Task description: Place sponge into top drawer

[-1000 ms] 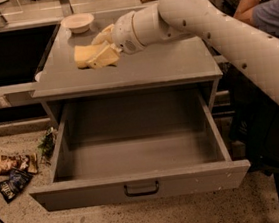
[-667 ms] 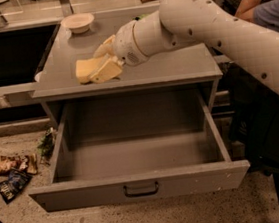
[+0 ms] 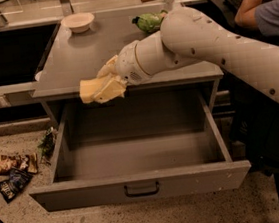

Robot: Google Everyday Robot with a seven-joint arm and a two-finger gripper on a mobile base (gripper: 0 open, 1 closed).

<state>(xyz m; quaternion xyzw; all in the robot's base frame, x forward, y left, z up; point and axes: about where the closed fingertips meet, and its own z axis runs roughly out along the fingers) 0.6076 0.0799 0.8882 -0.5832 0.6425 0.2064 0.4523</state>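
Note:
The robot's gripper should release the sponge, now held over the open top drawer, on the middle of the drawer's grey bottom [image 3: 137,139], in line with the dark handle.
My gripper [image 3: 102,86] is shut on the pale yellow sponge [image 3: 97,90] and holds it in the air just past the front edge of the cabinet top, over the back left part of the open top drawer [image 3: 134,157]. The drawer is pulled fully out, its grey inside bare, with a small dark handle [image 3: 142,189] on its front panel. My white arm reaches in from the right across the cabinet top.
A cream bowl [image 3: 78,22] stands at the back left of the cabinet top [image 3: 80,57] and a green snack bag [image 3: 148,22] at the back right. Snack packets [image 3: 11,171] lie on the floor to the left. A seated person [image 3: 263,9] is at the far right.
My gripper has carried the sponge from over the cabinet top forward and down, past the front edge, to above the open drawer.

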